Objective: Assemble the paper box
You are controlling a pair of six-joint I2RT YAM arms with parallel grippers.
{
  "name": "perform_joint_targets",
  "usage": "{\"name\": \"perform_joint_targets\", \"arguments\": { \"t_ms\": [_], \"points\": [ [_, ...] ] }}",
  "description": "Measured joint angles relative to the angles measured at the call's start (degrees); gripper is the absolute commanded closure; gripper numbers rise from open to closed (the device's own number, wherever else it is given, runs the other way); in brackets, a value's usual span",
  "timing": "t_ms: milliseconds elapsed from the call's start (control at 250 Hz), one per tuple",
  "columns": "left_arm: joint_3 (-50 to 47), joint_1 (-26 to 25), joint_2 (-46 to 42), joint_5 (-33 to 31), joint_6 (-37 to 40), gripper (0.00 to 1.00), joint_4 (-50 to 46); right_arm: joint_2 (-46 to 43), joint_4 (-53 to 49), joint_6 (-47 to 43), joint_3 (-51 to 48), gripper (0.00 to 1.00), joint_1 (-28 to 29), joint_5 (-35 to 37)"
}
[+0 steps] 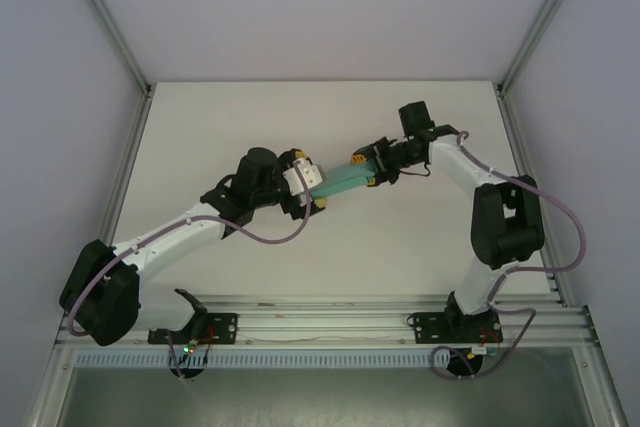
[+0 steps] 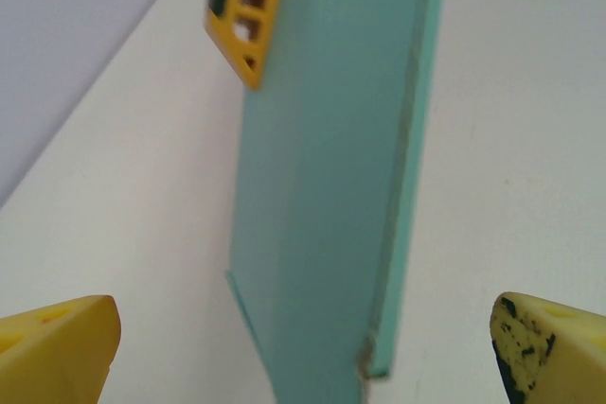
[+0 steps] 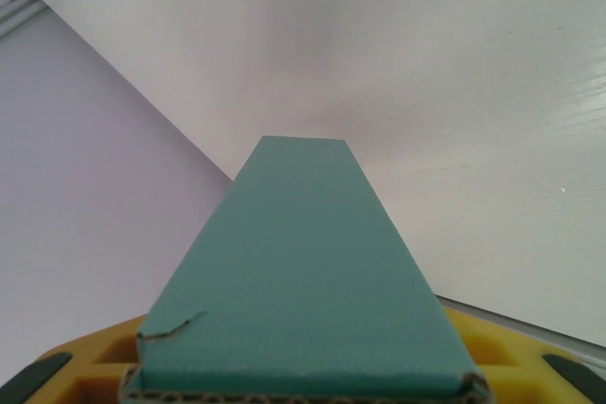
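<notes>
My left gripper should take the other end (image 2: 317, 347), since my right gripper clamps the box across its torn end and will then be free for the torn end's edge.
The paper box (image 1: 342, 183) is a slim teal-green card box, held off the white table between the two arms. My right gripper (image 1: 366, 170) is shut on its right end. In the right wrist view the box's top face (image 3: 301, 272) runs away from the camera, with that gripper's yellow fingers (image 3: 516, 359) at either side of its near end, which has a small tear. My left gripper (image 1: 312, 183) is open at the box's left end. Its yellow fingertips (image 2: 59, 349) stand wide apart on both sides of the box (image 2: 322, 186) without touching it. The right gripper's yellow finger (image 2: 248, 8) grips the far end.
The white table (image 1: 240, 117) lies under both arms, with pale enclosure walls (image 1: 60, 97) and aluminium frame posts (image 1: 540, 17) at the sides. A metal rail (image 1: 330, 319) carries the arm bases along the near edge.
</notes>
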Motion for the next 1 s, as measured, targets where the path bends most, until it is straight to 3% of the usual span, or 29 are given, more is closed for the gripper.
{"name": "perform_joint_targets", "arguments": {
  "t_ms": [408,496,588,672,768,935,1003],
  "points": [
    [4.9,0.0,7.6,-0.1,0.2,0.01,-1.2,-0.4,1.0,2.0,-0.5,0.68,2.4,-2.7],
    [5.5,0.0,8.1,-0.2,0.4,0.09,-2.1,-1.0,2.8,4.0,-1.5,0.68,2.6,-2.8],
    [5.6,-0.2,8.1,-0.3,1.0,0.27,-2.3,-1.6,4.5,5.8,-2.5,0.67,2.6,-2.6],
    [5.6,-0.4,8.1,-0.7,1.7,0.37,-2.4,-2.1,6.1,7.5,-3.1,0.66,2.6,-2.3],
    [5.6,-0.3,8.1,-1.7,1.7,0.47,-2.0,-2.2,6.5,8.4,-3.3,0.57,2.6,-1.7],
    [5.6,-0.4,8.1,-2.5,2.9,0.59,-2.8,-2.6,7.0,9.7,-4.5,0.54,2.6,-1.5],
    [5.6,-0.6,8.1,-2.6,3.4,0.63,-3.0,-3.3,7.6,10.3,-5.4,0.48,2.6,-1.6]
  ]
}}
